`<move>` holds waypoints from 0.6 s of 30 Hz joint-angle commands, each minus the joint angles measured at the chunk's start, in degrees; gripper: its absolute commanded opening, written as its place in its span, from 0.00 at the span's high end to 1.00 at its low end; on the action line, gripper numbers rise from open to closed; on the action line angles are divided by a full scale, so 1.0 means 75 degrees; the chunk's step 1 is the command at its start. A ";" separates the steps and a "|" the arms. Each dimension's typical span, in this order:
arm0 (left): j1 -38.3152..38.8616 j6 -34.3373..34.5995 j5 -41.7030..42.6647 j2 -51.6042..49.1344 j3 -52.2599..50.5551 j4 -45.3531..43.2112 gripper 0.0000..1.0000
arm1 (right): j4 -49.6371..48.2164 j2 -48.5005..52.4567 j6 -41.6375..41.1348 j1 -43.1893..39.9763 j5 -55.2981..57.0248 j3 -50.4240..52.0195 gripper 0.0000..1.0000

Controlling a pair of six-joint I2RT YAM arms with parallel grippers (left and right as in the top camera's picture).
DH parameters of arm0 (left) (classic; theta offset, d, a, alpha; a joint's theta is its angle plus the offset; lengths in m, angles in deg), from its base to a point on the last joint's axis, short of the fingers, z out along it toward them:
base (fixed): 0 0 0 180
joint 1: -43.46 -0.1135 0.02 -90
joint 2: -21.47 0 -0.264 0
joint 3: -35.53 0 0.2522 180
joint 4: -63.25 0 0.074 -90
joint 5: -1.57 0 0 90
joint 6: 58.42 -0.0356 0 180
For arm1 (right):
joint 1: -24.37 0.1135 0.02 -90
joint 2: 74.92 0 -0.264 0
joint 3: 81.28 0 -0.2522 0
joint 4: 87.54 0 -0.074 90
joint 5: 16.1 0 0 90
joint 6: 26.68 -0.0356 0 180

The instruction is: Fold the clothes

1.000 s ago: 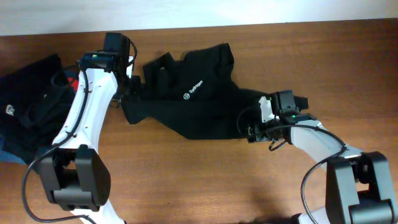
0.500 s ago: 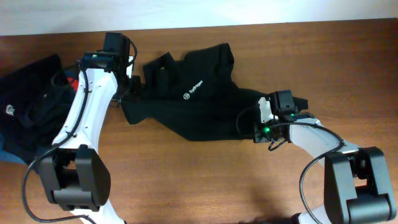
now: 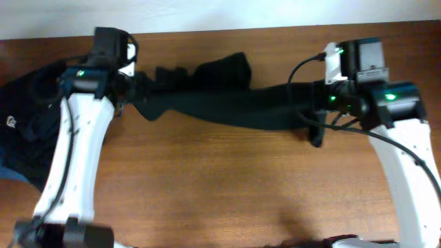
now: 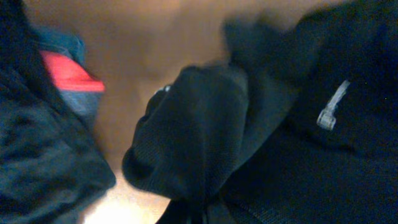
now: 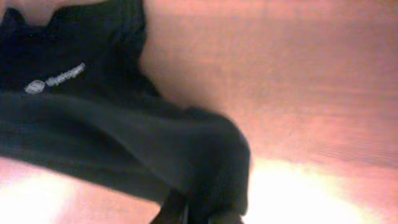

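The black shirt is hanging as a narrow piece of cloth with a drooping corner, so next I put the shirt down and regrip further in with my right gripper (image 3: 284,107).
A black shirt (image 3: 227,103) is stretched into a long narrow band above the table between my two grippers. My left gripper (image 3: 135,88) is shut on its left end, and my right gripper (image 3: 312,112) is shut on its right end, where a corner of cloth hangs down. In the left wrist view the shirt (image 4: 199,124) bunches up right over the shut left gripper (image 4: 189,216). In the right wrist view the shirt (image 5: 124,137) drapes from the shut right gripper (image 5: 199,216), with its white chest logo (image 5: 55,78) showing. More dark clothes (image 3: 31,120) lie piled at the left.
The pile at the left edge reaches nearly to my left arm and carries a white logo (image 3: 12,122). A red and blue item (image 4: 65,81) lies by it. The brown wooden table (image 3: 220,193) runs to a white wall at the back.
The right gripper has shut on the shirt's right end. Both arms have risen and moved apart, lifting the shirt off the table and stretching it into a band.
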 commanded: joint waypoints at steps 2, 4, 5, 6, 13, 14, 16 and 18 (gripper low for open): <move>-0.0026 0.0041 -0.0067 0.1128 0.0254 -0.0414 1.00 | 0.0291 0.0070 0.0003 0.0026 0.0525 -0.0495 0.96; -0.0026 0.0041 -0.0067 0.1349 0.0254 -0.0554 1.00 | 0.0385 0.0085 0.0003 0.0026 0.0522 -0.0487 0.96; -0.0026 0.0041 -0.0067 0.1428 0.0254 -0.0592 1.00 | 0.0469 0.0102 0.0003 0.0026 0.0519 -0.0487 0.96; -0.0026 0.0041 -0.0067 0.1512 0.0254 -0.0624 1.00 | 0.0568 0.0105 0.0003 0.0026 0.0519 -0.0487 0.96; -0.0026 0.0044 -0.0070 0.1626 0.0251 -0.0624 1.00 | 0.2133 0.0105 0.0428 0.0026 0.0463 -0.0487 0.96; -0.0026 0.0044 -0.0070 0.1626 0.0251 -0.0667 1.00 | 0.2139 0.0111 0.0428 0.0026 0.0463 -0.0487 0.96; -0.0026 0.0044 -0.0070 0.1609 0.0251 -0.0749 1.00 | 0.2031 0.0175 0.0580 0.0023 0.0498 -0.0487 0.96; -0.0026 0.0047 -0.0067 0.1510 0.0245 -0.0769 1.00 | 0.1693 0.0452 0.0705 0.0017 0.0694 -0.0487 0.96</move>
